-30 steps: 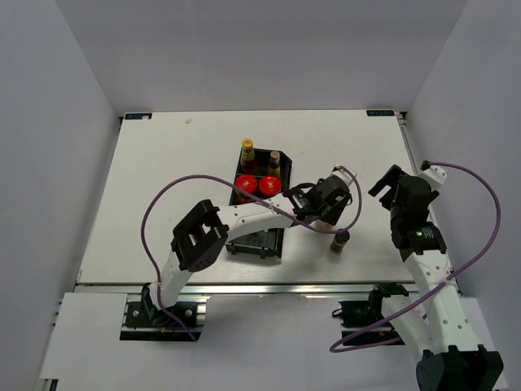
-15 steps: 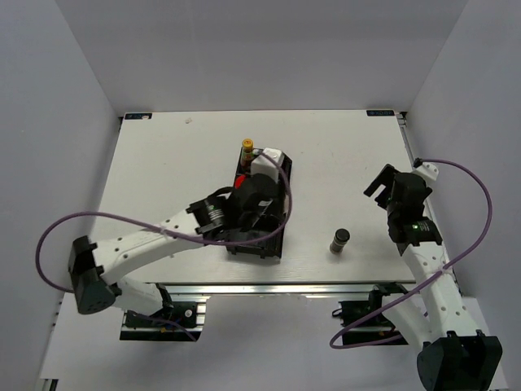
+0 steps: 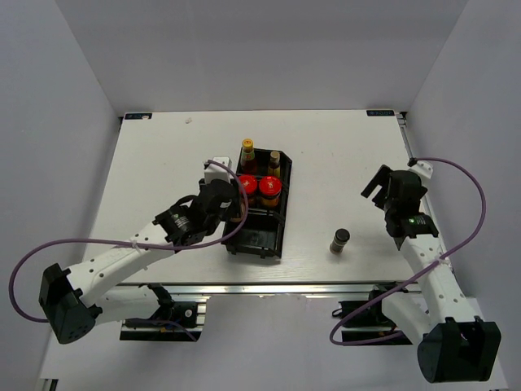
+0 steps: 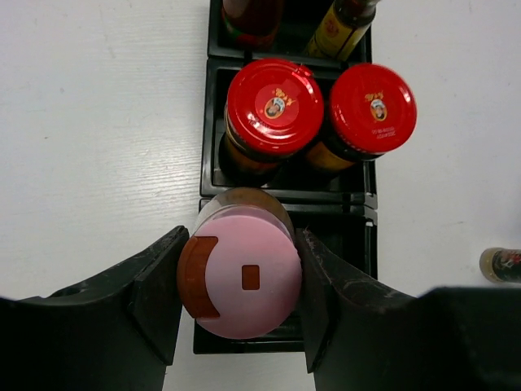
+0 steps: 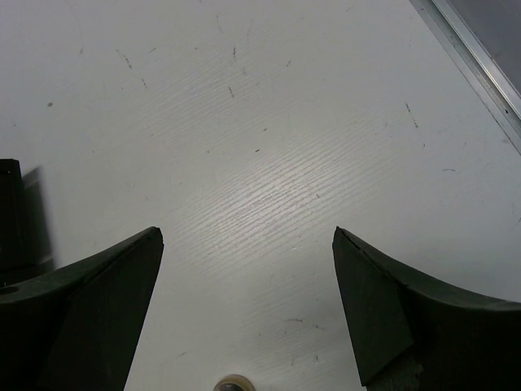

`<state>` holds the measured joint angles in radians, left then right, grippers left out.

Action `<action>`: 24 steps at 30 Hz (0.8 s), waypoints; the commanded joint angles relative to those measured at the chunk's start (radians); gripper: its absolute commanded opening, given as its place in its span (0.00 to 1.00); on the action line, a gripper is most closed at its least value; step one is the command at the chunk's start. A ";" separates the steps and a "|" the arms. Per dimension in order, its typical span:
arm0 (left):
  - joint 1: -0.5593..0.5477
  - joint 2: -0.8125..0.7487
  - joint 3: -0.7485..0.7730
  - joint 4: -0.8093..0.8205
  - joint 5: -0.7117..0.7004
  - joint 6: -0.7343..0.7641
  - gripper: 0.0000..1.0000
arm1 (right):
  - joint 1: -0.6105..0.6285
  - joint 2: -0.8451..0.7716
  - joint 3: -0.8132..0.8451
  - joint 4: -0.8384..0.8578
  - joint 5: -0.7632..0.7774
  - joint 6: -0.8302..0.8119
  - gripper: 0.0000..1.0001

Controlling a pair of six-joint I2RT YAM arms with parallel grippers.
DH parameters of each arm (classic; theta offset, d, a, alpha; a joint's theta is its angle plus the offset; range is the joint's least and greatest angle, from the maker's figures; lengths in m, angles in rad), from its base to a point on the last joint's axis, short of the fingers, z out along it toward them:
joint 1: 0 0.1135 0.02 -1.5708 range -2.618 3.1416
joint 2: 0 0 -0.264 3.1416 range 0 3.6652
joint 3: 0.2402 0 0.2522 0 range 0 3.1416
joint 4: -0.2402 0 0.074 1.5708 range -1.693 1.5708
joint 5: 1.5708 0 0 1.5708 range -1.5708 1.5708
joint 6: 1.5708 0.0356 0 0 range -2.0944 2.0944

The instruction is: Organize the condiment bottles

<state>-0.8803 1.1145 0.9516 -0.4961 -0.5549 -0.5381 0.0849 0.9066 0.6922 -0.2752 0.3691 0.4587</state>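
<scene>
Next, I move my right gripper to the black-capped bottle on the table beside the bin and close it on the bottle's black cap (image 3: 342, 235).
My left gripper (image 4: 242, 244) is shut on the pink-capped bottle (image 4: 248, 277), holding it over the left part of the near compartment of the black bin (image 4: 371, 244). In the top view the left gripper (image 3: 232, 204) is at the bin's (image 3: 259, 238) left side. Two red-lidded jars (image 4: 274, 106) (image 4: 373, 107) stand in the middle compartment. Two slim brown bottles (image 3: 247, 155) (image 3: 275, 163) stand in the far one. The black-capped bottle (image 3: 339, 240) stands on the table right of the bin. My right gripper (image 5: 246, 236) is open and empty above bare table.
The white table (image 3: 163, 171) has an aluminium rail along its near edge (image 3: 269, 287). White walls enclose the table on three sides. The right arm (image 3: 411, 228) stands right of the black-capped bottle, whose base shows at the right wrist view's bottom edge (image 5: 232, 383).
My left gripper has carried the pink-capped bottle from the table right of the bin leftwards, across the bin to its near-left part. The right gripper has shifted slightly.
</scene>
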 commanded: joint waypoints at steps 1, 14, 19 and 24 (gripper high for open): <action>0.012 -0.007 -0.027 0.053 0.070 0.024 0.37 | -0.005 -0.034 0.043 0.011 -0.010 -0.018 0.89; 0.023 0.074 -0.045 0.050 0.098 0.009 0.37 | -0.005 -0.038 0.044 -0.018 0.011 -0.009 0.89; 0.046 0.134 -0.042 0.068 0.098 -0.005 0.40 | -0.005 -0.054 0.053 -0.074 0.028 0.005 0.89; 0.070 0.186 -0.045 0.093 0.121 0.000 0.42 | -0.005 -0.078 0.041 -0.087 0.014 0.000 0.89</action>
<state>-0.8314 1.2915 0.9070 -0.4503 -0.4286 -0.5369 0.0849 0.8516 0.6987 -0.3523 0.3786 0.4603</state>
